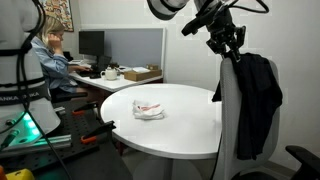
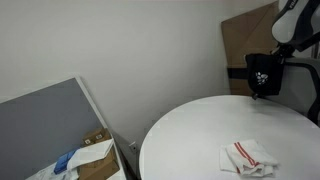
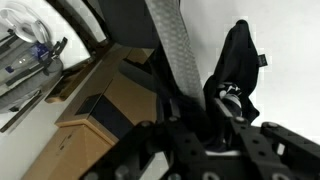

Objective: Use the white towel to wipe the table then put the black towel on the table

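The grey chair's top edge has my gripper low around it, so next I open, rise a little and pinch only the black towel's top fold (image 1: 241, 58) before lifting.
The white towel (image 1: 149, 110), with red stripes, lies crumpled on the round white table (image 1: 190, 130); it also shows in an exterior view (image 2: 250, 156). The black towel (image 1: 263, 90) hangs over the back of a grey chair (image 1: 232, 115) beside the table. My gripper (image 1: 228, 45) is at the top of the chair back. In the wrist view its fingers (image 3: 228, 105) are opening around the chair back, over which the black towel (image 3: 236, 58) hangs. The black towel also shows in an exterior view (image 2: 262, 75).
A person (image 1: 50, 55) sits at a desk with monitors at the back. A cardboard box (image 1: 140, 73) stands on a far desk. A green-lit stand and tools (image 1: 35, 125) are at one side. A grey partition (image 2: 45, 125) and brown board (image 2: 250, 35) stand near the table.
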Controlling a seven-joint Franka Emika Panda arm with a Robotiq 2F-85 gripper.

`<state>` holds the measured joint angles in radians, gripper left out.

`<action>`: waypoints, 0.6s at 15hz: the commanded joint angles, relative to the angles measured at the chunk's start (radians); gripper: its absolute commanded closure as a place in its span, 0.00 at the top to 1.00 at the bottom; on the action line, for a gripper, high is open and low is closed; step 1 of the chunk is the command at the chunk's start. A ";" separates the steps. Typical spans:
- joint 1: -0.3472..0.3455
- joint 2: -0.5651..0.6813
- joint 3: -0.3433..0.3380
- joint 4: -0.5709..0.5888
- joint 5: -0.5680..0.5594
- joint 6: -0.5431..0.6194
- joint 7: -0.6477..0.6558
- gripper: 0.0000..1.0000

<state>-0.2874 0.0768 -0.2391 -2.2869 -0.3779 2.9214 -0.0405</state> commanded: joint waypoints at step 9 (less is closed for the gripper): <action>0.007 -0.102 0.013 -0.026 -0.010 0.029 0.012 0.08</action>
<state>-0.2833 -0.0038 -0.2287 -2.2929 -0.3805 2.9315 -0.0399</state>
